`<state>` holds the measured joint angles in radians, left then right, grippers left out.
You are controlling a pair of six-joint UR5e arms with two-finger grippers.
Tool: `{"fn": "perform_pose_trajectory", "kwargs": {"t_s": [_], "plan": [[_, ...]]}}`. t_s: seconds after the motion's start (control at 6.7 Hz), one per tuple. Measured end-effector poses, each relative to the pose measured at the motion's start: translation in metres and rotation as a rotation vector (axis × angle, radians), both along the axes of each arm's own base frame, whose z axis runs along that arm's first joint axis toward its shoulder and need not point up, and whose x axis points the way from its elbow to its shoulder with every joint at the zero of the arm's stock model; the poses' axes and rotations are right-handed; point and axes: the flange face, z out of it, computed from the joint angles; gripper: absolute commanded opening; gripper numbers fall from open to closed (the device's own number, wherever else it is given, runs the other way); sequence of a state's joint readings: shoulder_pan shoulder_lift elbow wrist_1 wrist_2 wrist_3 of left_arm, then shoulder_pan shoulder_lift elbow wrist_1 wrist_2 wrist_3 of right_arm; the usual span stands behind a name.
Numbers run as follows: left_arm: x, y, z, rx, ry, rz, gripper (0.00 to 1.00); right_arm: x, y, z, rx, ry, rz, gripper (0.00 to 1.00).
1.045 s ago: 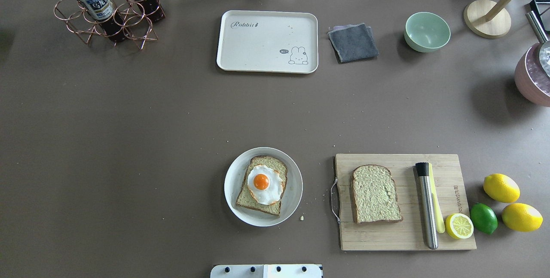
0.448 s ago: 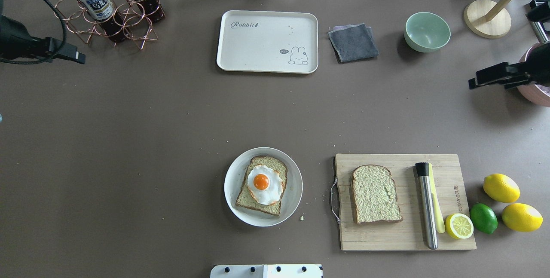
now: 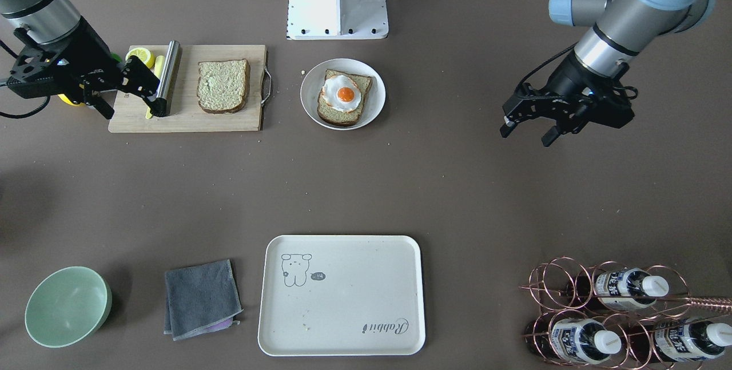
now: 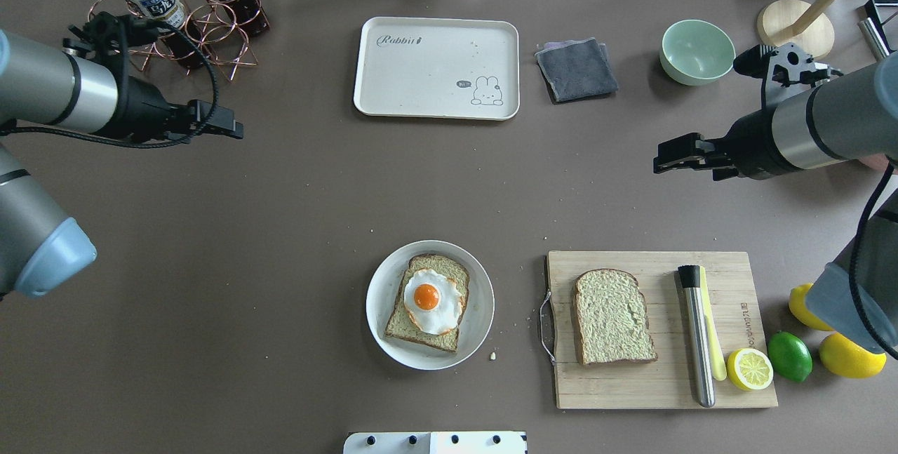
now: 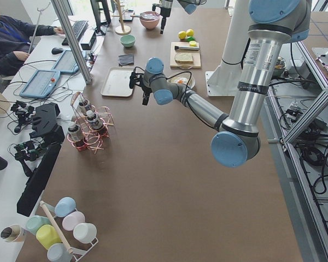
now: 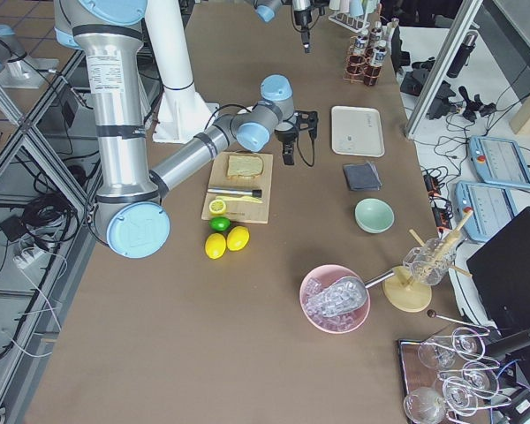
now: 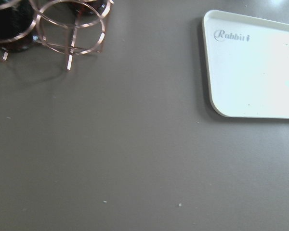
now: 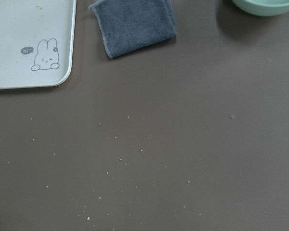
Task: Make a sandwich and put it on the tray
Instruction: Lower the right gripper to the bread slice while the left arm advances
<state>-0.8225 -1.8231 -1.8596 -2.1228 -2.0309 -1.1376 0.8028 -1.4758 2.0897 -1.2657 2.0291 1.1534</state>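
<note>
I will next move my right gripper to the bread slice on the cutting board and close it on its near corner (image 3: 201, 65), on the side facing the metal cylinder.
One bread slice (image 4: 449, 271) lies on a round white plate (image 4: 382, 292) with the fried egg (image 4: 429, 299) on top. The second bread slice (image 4: 614, 316) lies on the wooden cutting board (image 4: 659, 384). The cream tray (image 4: 421, 75) stands bare at the far middle, also in the left wrist view (image 7: 255, 67). My left gripper (image 4: 231, 130) hovers open and empty over bare table at the left, near the bottle rack. My right gripper (image 4: 663, 158) hovers open and empty at the right, beyond the cutting board. Both show open from the front: left gripper (image 3: 527, 134), right gripper (image 3: 136, 114).
A copper rack with bottles (image 4: 175, 12) stands far left. A grey cloth (image 4: 577, 69) and a green bowl (image 4: 697, 52) lie right of the tray. A metal cylinder (image 4: 698, 335), half lemon (image 4: 749, 368), lime (image 4: 789, 356) and lemons (image 4: 852, 356) sit around the board.
Both arms have come into the overhead view from its sides and moved inward toward the table's middle. The food, plate, board and tray have not moved.
</note>
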Motion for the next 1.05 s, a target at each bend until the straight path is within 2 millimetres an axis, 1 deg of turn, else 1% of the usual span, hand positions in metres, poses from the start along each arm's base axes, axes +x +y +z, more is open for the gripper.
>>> {"fn": "perform_pose_trajectory", "kwargs": {"t_s": [0.15, 0.3, 0.45, 0.6, 0.75, 0.9, 1.05], "plan": [[0.037, 0.017, -0.02, -0.004, 0.021, -0.02, 0.98, -0.021, 0.021, -0.006, -0.02, -0.015, 0.002, 1.0], [0.059, 0.03, -0.035, -0.005, 0.042, -0.03, 0.98, -0.038, 0.049, 0.001, -0.022, -0.037, -0.001, 1.0], [0.068, 0.037, -0.043, -0.005, 0.053, -0.032, 0.98, -0.048, 0.081, 0.02, -0.015, -0.056, -0.006, 1.0], [0.072, 0.041, -0.046, -0.004, 0.058, -0.031, 0.98, -0.056, 0.112, 0.04, -0.011, -0.053, -0.013, 0.98], [0.074, 0.043, -0.048, -0.001, 0.06, -0.031, 0.98, -0.065, 0.135, 0.054, -0.01, -0.038, -0.017, 0.95], [0.078, 0.046, -0.051, 0.004, 0.062, -0.031, 0.98, -0.075, 0.159, 0.065, -0.002, -0.023, -0.022, 0.7], [0.081, 0.048, -0.053, 0.008, 0.064, -0.029, 0.98, -0.082, 0.178, 0.073, 0.001, -0.015, -0.019, 0.52]]}}
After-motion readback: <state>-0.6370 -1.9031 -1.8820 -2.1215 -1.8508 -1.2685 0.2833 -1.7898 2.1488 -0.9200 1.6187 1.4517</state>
